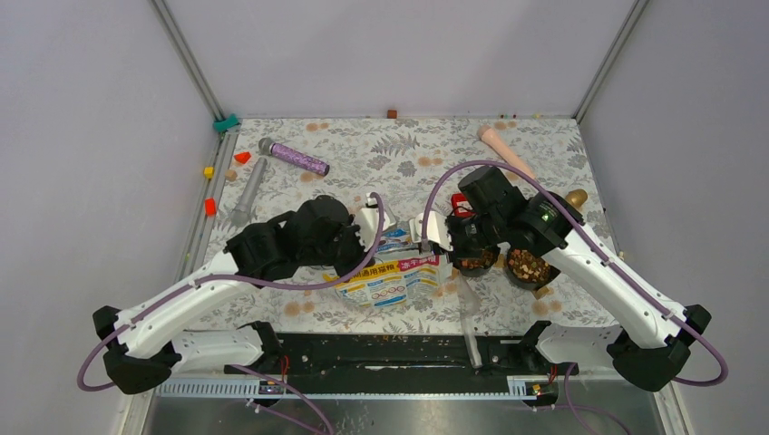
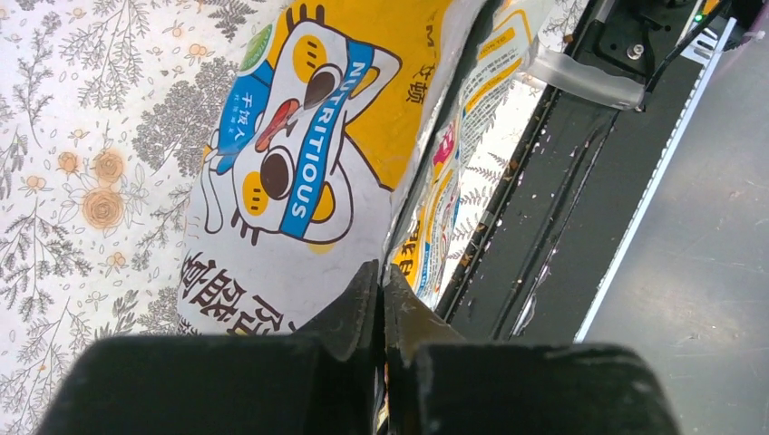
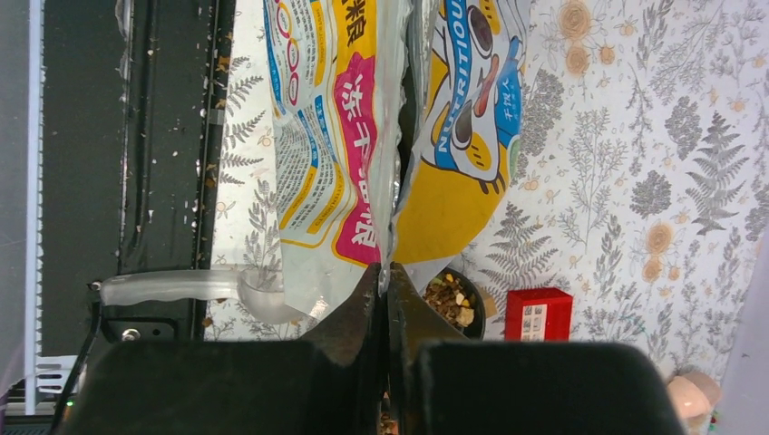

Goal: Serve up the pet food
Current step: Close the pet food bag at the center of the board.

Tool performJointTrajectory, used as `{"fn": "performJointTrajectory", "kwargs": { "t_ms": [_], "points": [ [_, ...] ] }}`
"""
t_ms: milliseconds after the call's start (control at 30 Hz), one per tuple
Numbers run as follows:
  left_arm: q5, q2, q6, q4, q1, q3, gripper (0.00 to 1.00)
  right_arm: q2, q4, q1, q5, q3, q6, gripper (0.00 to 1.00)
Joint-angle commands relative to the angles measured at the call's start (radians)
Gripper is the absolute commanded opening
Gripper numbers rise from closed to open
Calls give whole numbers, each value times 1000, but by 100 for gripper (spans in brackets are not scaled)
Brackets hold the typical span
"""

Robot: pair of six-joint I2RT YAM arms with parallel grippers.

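The bag's opening gapes past my left gripper's pinch, so my left gripper will grab the bag's outer corner (image 1: 330,277) and pinch along the bag's opening from that corner.
The yellow-white-pink cat-print bag (image 1: 392,275) hangs low over the near middle of the table, held between both grippers. My left gripper (image 1: 374,225) is shut on one edge of the bag (image 2: 299,163), with its jaws pinched together on the film. My right gripper (image 1: 430,232) is shut on the opposite edge (image 3: 363,136). Brown and tan pet food (image 1: 475,262) fills one black bowl, and more pet food fills a second black bowl (image 1: 529,267), both under my right arm. One bowl of pet food (image 3: 451,299) shows just past the right fingertips.
A red box (image 1: 462,203) (image 3: 538,314) stands behind the bowls. A clear plastic scoop (image 1: 468,313) (image 3: 181,287) lies at the table's near edge. A purple microphone (image 1: 295,157), a grey rod (image 1: 247,190), a peach handle (image 1: 504,149) and small blocks (image 1: 210,207) lie at the back and left.
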Motion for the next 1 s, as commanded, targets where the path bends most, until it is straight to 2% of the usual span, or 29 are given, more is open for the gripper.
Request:
{"fn": "performJointTrajectory", "kwargs": {
  "t_ms": [0,100,133,200,233,267,300,333,367,400,533,567,600,700,733,767,800,833,867,967],
  "points": [
    [-17,-45,6,-4,-4,-25,0,-43,38,-1,-28,19,13,0],
    [-70,-54,-6,3,-4,-23,0,-45,39,-1,-26,21,17,0],
    [-86,-52,-8,-12,-4,-13,5,-46,37,-1,-26,19,16,0],
    [-93,-50,-12,-44,-4,3,45,-47,38,-1,-25,16,11,0],
    [-111,-50,-18,-56,-4,5,56,-49,38,-1,-25,17,11,0],
    [-133,-51,-27,-69,-4,5,59,-47,38,-1,-25,18,13,0],
    [-171,-52,-32,-80,-4,0,58,-46,38,-1,-24,18,14,0],
    [-204,-56,-37,-84,-4,-9,49,-47,38,0,-21,17,13,0],
    [-226,-61,-40,-83,-4,-20,21,-45,38,0,-16,15,10,0],
    [-240,-63,-41,-83,-4,-29,1,-44,38,-1,-13,15,10,0],
    [-203,-81,-41,-85,-4,-44,0,-42,38,-1,-4,13,10,0],
    [-234,-85,-67,-86,-4,-42,0,-42,39,-1,-3,13,8,0],
    [-267,-87,-85,-94,-4,-37,11,-42,37,-1,-3,14,9,0],
    [-341,-94,-123,-135,-4,-22,72,-45,38,-1,-3,13,9,0],
    [-368,-99,-135,-149,-4,-20,78,-46,37,-1,1,12,6,0],
    [-388,-106,-144,-161,-3,-24,79,-46,37,-1,1,11,6,0],
    [-396,-113,-149,-167,-3,-32,71,-47,37,-1,1,11,6,0],
    [-402,-119,-154,-171,-3,-37,43,-48,37,-1,2,11,6,0],
    [-406,-125,-166,-179,-4,-44,2,-48,37,-1,1,10,5,0],
    [-399,-149,-179,-185,-4,-55,0,-48,38,-1,2,8,3,0]
  ]
}}
